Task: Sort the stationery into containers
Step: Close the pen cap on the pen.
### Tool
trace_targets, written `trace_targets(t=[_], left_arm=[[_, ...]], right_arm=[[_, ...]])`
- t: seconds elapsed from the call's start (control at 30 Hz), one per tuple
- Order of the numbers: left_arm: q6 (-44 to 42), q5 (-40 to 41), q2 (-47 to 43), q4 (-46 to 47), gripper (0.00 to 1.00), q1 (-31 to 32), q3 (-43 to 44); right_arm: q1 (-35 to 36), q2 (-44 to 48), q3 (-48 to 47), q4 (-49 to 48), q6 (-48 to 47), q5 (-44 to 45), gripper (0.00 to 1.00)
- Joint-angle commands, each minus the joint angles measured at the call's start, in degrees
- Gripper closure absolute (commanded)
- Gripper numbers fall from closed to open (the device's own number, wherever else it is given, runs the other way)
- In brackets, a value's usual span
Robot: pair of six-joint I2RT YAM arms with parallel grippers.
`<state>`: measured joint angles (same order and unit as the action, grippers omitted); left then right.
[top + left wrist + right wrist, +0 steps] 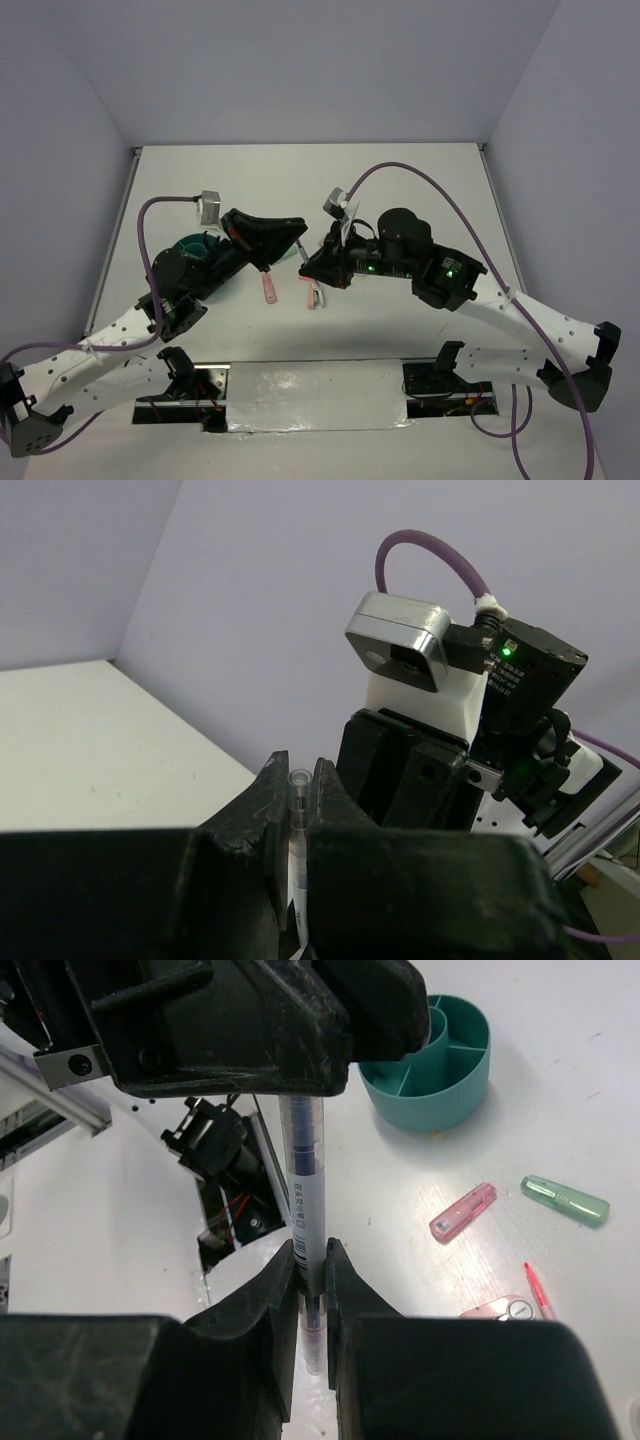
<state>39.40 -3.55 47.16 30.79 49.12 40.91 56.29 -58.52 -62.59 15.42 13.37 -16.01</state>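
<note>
The left gripper pinches the pen near its clear end, so it should open and grip the pen lower, by the white label (pixel 307 1210), before the robot's right gripper opens.
Both grippers hold the same thin dark pen (pixel 305 1185), which has a clear barrel and a white label, in the air above the table. My right gripper (pixel 312 1260) is shut on its lower end. My left gripper (pixel 298 780) is shut on its other end (pixel 298 805) and faces the right one; it also shows in the top view (pixel 298 238), tip to tip with the right gripper (pixel 308 262). Below lie the teal organizer (pixel 430 1060), a pink stick (pixel 463 1212), a mint-green tube (pixel 565 1200), a thin pink pen (pixel 537 1290) and a pink-white clip (pixel 500 1309).
The organizer (pixel 192 245) is largely hidden under the left arm in the top view. The pink stick (pixel 268 290) and the clip (pixel 312 295) lie just in front of the grippers. The arm bases and an open wiring slot (pixel 200 385) sit at the near edge.
</note>
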Motion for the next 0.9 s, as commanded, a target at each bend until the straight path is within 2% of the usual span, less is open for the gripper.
trace_targets(t=[0.0,0.27,0.37,0.43,0.47,0.5,0.57,0.63,0.7,0.73,0.77,0.83,0.87], left_arm=[[0.94,-10.07,3.55,-11.46,1.0,5.19,-5.92],[0.42,-10.25,5.22,-12.06,1.0,6.07,-5.31],[-0.11,-4.11,3.39,-17.85,1.0,6.07,-2.95],[-0.63,0.53,1.28,-21.62,1.0,6.07,-1.36],[-1.33,1.78,-0.56,-22.78,0.87,6.07,0.82],[-1.95,2.66,-1.44,-23.83,0.81,6.16,2.15],[-4.5,2.59,-2.85,-25.86,0.71,6.07,5.74],[-6.34,2.06,-2.77,-27.26,0.68,6.07,7.95],[-7.05,1.18,-2.16,-29.11,0.6,6.07,9.98],[-7.05,1.18,-1.98,-29.29,0.5,6.07,9.9],[-6.97,0.92,-1.98,-29.2,0.48,6.07,9.46],[-6.18,0.74,-2.5,-27.89,0.49,6.07,8.23],[-5.83,0.65,-2.59,-27.36,0.66,6.07,6.83]], right_arm=[[-1.54,-0.53,-10.71,-19.73,0.69,2.12,1.0],[-1.8,0.07,-9.92,-22.54,1.5,4.68,1.0],[-1.1,-0.54,-9.14,-20.7,-0.79,1.34,1.0],[-0.48,-0.19,-5.11,-21.21,-0.36,1.07,1.0],[-0.22,0.77,-3.09,-22.18,0.08,1.16,1.0],[-0.04,1.21,0.24,-22.88,0.52,0.9,1.0],[1.1,2.35,2.37,-23.42,1.84,2.03,1.0],[1.27,3.23,4.13,-23.59,2.8,3.7,1.0],[1.19,4.47,4.93,-23.68,3.51,4.75,1.0],[1.27,5.08,5.02,-23.42,3.68,4.93,1.0],[1.28,5.35,5.11,-23.42,3.86,5.28,1.0],[1.19,5.7,5.46,-23.68,4.04,5.64,1.0],[1.27,5.87,5.63,-23.59,4.12,5.73,1.0]])
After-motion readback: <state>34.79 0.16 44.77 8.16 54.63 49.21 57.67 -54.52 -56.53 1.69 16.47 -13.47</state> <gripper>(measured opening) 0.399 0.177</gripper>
